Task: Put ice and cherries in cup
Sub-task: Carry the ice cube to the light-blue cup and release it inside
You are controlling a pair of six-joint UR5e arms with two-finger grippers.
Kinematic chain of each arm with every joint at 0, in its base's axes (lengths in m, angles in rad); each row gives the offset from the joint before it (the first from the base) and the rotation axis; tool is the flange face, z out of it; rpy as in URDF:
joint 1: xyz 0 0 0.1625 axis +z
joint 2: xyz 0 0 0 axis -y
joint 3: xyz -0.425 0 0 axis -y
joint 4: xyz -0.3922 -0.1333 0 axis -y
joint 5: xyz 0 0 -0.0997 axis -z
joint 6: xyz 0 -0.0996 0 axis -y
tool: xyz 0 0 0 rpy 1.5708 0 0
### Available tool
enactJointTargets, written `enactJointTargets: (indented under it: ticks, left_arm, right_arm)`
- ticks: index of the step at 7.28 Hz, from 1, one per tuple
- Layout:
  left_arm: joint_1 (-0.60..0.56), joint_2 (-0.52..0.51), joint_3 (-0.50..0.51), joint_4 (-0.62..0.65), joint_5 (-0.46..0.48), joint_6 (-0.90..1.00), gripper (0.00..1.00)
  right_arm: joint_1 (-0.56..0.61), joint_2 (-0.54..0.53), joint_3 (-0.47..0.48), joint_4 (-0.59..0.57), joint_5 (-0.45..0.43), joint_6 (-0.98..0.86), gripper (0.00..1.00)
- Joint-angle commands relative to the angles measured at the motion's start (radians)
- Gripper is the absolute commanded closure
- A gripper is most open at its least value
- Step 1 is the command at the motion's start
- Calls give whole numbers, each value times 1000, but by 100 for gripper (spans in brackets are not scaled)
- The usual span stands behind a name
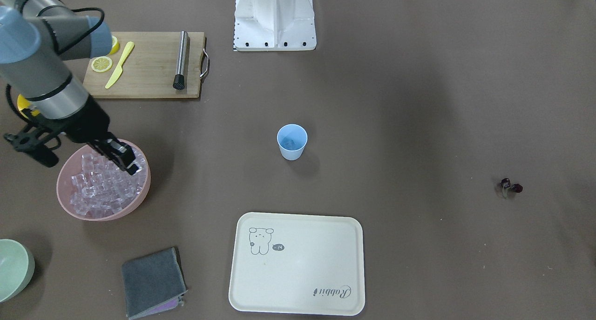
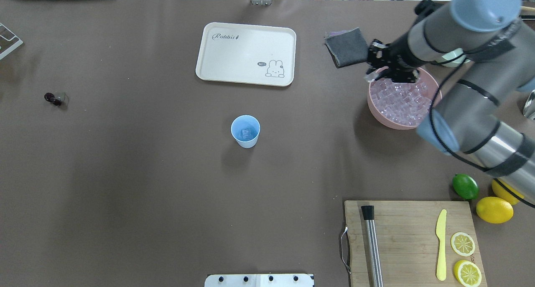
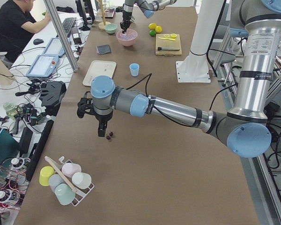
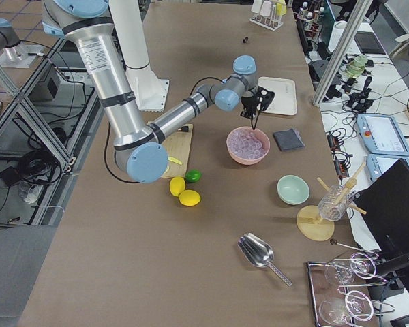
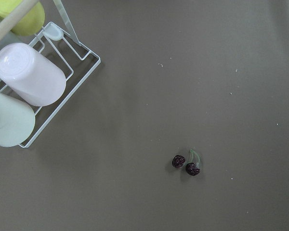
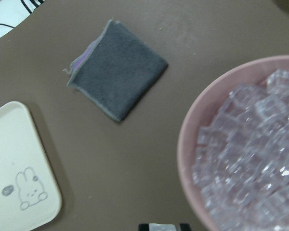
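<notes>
The ice cube, now just over the pink bowl's edge, will be let go by my right gripper over the ice at the bottom of the pale blue cup [image 1: 291,142].
The pale blue cup [image 1: 292,142] stands mid-table with an ice cube in it [image 2: 245,133]. The pink bowl [image 1: 61,195] holds many clear ice cubes [image 1: 100,189]. My right gripper [image 1: 132,168] hangs just over the bowl's edge. In the right wrist view its tips [image 6: 164,226] are shut on a clear ice cube. The dark cherries [image 1: 511,186] lie on the table far to my left and show in the left wrist view [image 5: 186,164]. My left gripper [image 3: 101,133] hovers high above the table, well away from the cherries; I cannot tell whether it is open or shut.
A cream tray [image 1: 298,264] and a grey cloth [image 1: 152,282] lie beyond the cup. A cutting board [image 1: 149,64] carries a yellow knife, lemon slices and a steel muddler. A lime [image 2: 465,186] and lemons sit beside it. A cup rack [image 5: 29,82] stands near the cherries.
</notes>
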Motion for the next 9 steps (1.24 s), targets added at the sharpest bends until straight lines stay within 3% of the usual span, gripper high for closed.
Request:
enactJointTargets:
  ticks: [1, 2, 3, 5, 8, 9]
  left_arm:
    - [4, 0, 6, -1, 0, 0, 2]
    - [5, -2, 10, -1, 0, 0, 2]
    - [6, -3, 19, -1, 0, 0, 2]
    - [6, -9, 36, -1, 0, 2, 2]
    - [6, -9, 49, -1, 0, 3, 2]
    - [6, -11, 52, -1, 0, 3, 2]
  right_arm:
    - [-209, 325, -33, -332, -169, 164, 87]
    - [-269, 475, -155, -348, -191, 226, 87]
    - [-318, 551, -255, -344, -214, 227, 87]
    - [-366, 538, -276, -341, -274, 205, 86]
    - [-374, 527, -276, -341, -288, 202, 84]
    - [-374, 526, -273, -344, -291, 188, 30]
